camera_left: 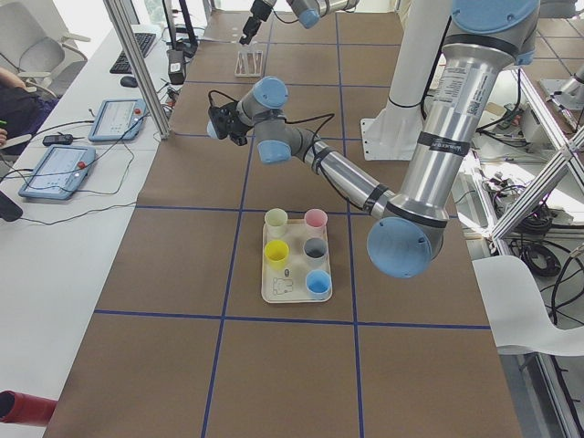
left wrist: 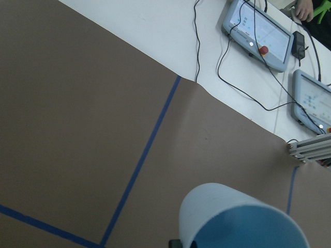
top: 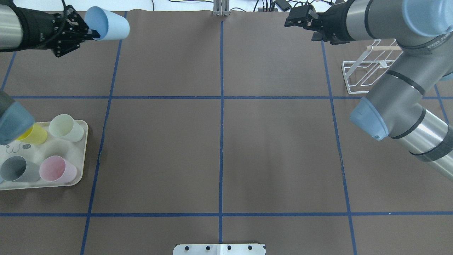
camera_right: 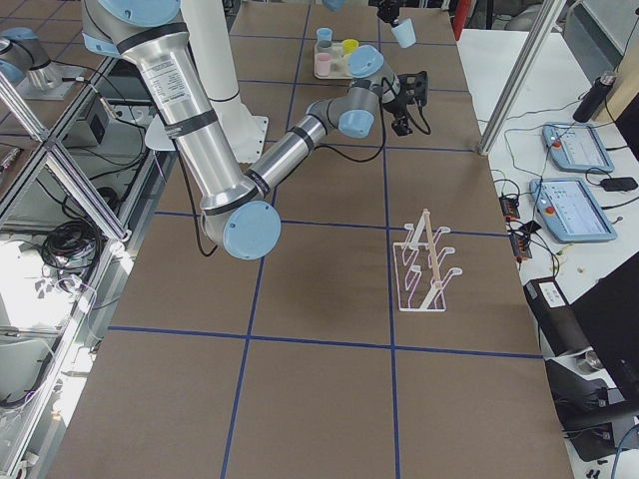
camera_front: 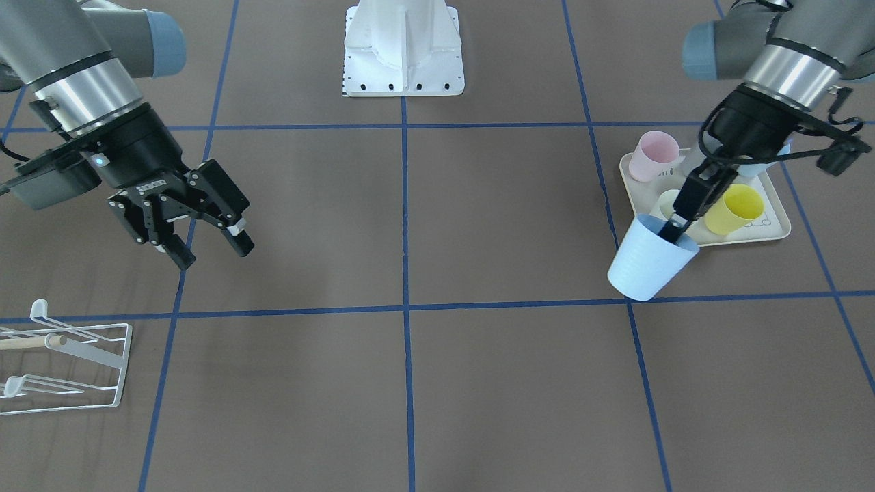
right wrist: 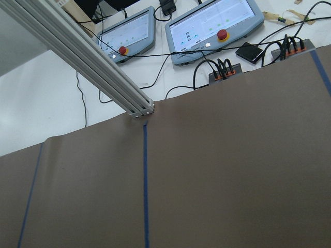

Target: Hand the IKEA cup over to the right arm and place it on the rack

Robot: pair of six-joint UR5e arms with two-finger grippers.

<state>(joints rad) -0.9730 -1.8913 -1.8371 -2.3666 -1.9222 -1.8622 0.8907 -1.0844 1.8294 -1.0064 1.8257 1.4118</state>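
Observation:
My right gripper needs to grip the middle of the light blue IKEA cup's body point(camera_front: 650, 261), since my left gripper is holding the cup's rim.
My left gripper point(camera_front: 673, 229) is shut on the rim of a light blue IKEA cup point(camera_front: 646, 263), one finger inside it, and holds it tilted in the air just off the tray's corner. In the overhead view this gripper point(top: 95, 34) and the cup point(top: 108, 23) are at the far left. The cup's rim fills the bottom of the left wrist view point(left wrist: 243, 222). My right gripper point(camera_front: 212, 251) is open and empty, hanging above the table, apart from the white wire rack point(camera_front: 65, 359). The rack with its wooden rod also shows in the overhead view point(top: 368, 67), partly behind my right arm.
A cream tray point(top: 81, 156) at the left holds a pink cup point(top: 56, 169), a grey cup point(top: 16, 169), a yellow cup point(top: 35, 134) and a pale green cup point(top: 65, 128). The robot base point(camera_front: 403, 48) stands at the middle edge. Blue tape lines grid the brown table.

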